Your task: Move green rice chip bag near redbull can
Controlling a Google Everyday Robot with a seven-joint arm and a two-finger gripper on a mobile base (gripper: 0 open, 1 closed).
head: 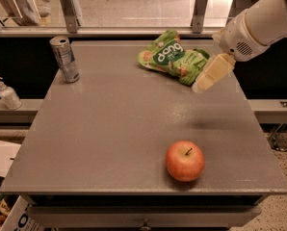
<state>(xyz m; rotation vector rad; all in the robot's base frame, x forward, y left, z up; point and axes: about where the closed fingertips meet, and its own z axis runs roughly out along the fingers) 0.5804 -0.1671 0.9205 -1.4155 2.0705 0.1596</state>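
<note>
Next, I close my gripper on the middle [183,59] of the green rice chip bag, next to the bag's plain green end.
The green rice chip bag [174,57] lies crumpled at the far middle-right of the grey table [110,129]. The redbull can [65,58] stands upright at the far left corner, well apart from the bag. My gripper [206,80] hangs from the white arm entering at the upper right. Its cream tip is above the table, just at the right end of the bag, close to its lower right edge. It holds nothing that I can see.
A red apple [185,160] sits near the table's front edge, right of centre. A white pump bottle [7,93] stands on a lower ledge left of the table. A railing with metal posts runs behind the table.
</note>
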